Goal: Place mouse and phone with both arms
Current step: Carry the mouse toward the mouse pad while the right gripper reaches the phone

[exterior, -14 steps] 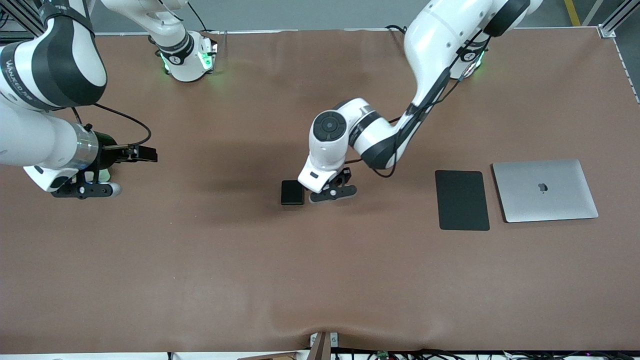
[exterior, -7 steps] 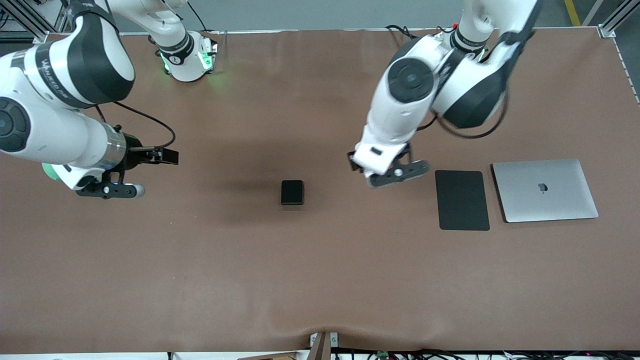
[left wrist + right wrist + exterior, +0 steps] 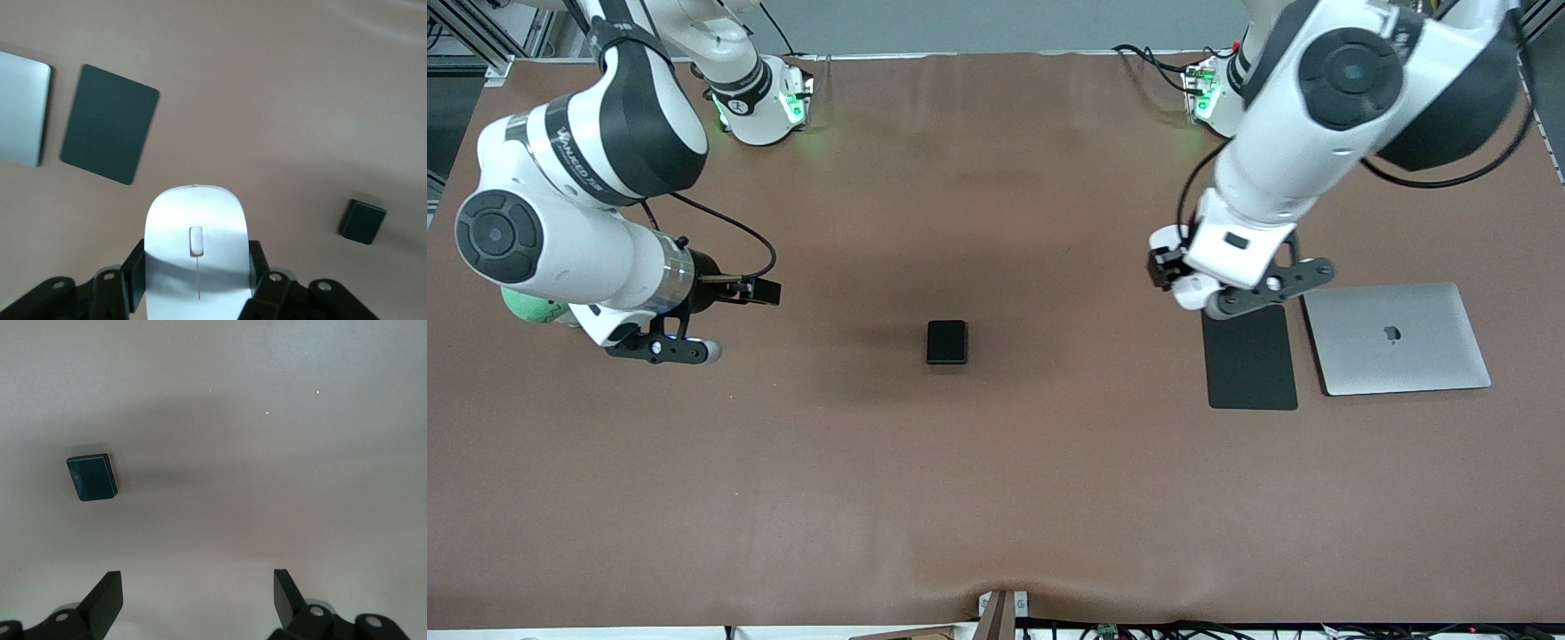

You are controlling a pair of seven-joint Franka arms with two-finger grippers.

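Observation:
Next, my left gripper lets go of the white mouse on the middle of the black mouse pad (image 3: 1256,361) (image 3: 105,123), next to the silver laptop.
The white mouse (image 3: 197,247) hangs in the air, with my left gripper (image 3: 197,283) shut on its two sides. In the front view that gripper (image 3: 1232,298) and the mouse (image 3: 1192,292) are over the mouse pad's (image 3: 1249,360) edge that lies farther from the camera. The small black phone (image 3: 946,342) lies flat on the table's middle, alone; it also shows in both wrist views (image 3: 362,221) (image 3: 93,477). My right gripper (image 3: 660,350) hovers open over bare table toward the right arm's end, well apart from the phone. Nothing is between its fingers (image 3: 107,597).
A flat black mouse pad (image 3: 110,133) lies beside a closed silver laptop (image 3: 1396,338) at the left arm's end of the table. Brown cloth covers the table (image 3: 996,498). The arms' bases (image 3: 769,102) stand along the edge farthest from the camera.
My left arm has lifted away from beside the phone and carried the mouse over toward the mouse pad. My right arm has drifted a little toward the table's middle, still open.

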